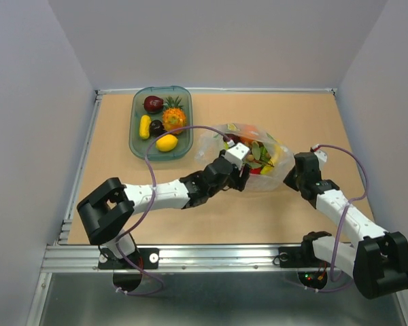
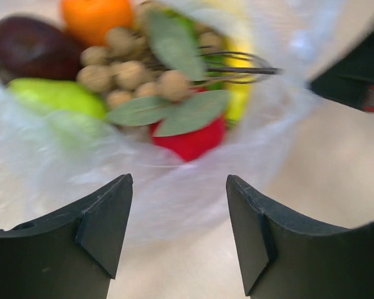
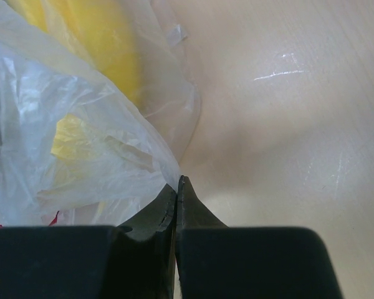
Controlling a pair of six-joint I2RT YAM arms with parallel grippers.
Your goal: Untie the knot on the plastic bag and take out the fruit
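Next, my left gripper should go to the thin dark stem [image 1: 266,162] [image 2: 244,71] of the cluster of brownish balls inside the plastic bag and close there.
The plastic bag [image 1: 214,141] lies at mid-table with fruit [image 1: 262,157] inside. In the left wrist view I see an orange [image 2: 96,17], a cluster of brownish balls [image 2: 128,75], a red apple [image 2: 190,140], a green piece [image 2: 53,96] and a banana [image 2: 237,93]. My left gripper [image 2: 179,180] is open and empty, its jaws just short of the bag's near side [image 2: 174,199]; it shows in the top view [image 1: 246,173] too. My right gripper [image 3: 177,184] is shut on an edge of the bag [image 3: 81,156] at its right side [image 1: 289,178]. The knot does not show.
A green-tinted tray [image 1: 137,139] stands at the back left, holding a pineapple [image 1: 175,117], a lemon [image 1: 166,142], a dark red fruit [image 1: 153,103] and a yellow piece [image 1: 145,126]. Walls close in the table on three sides.
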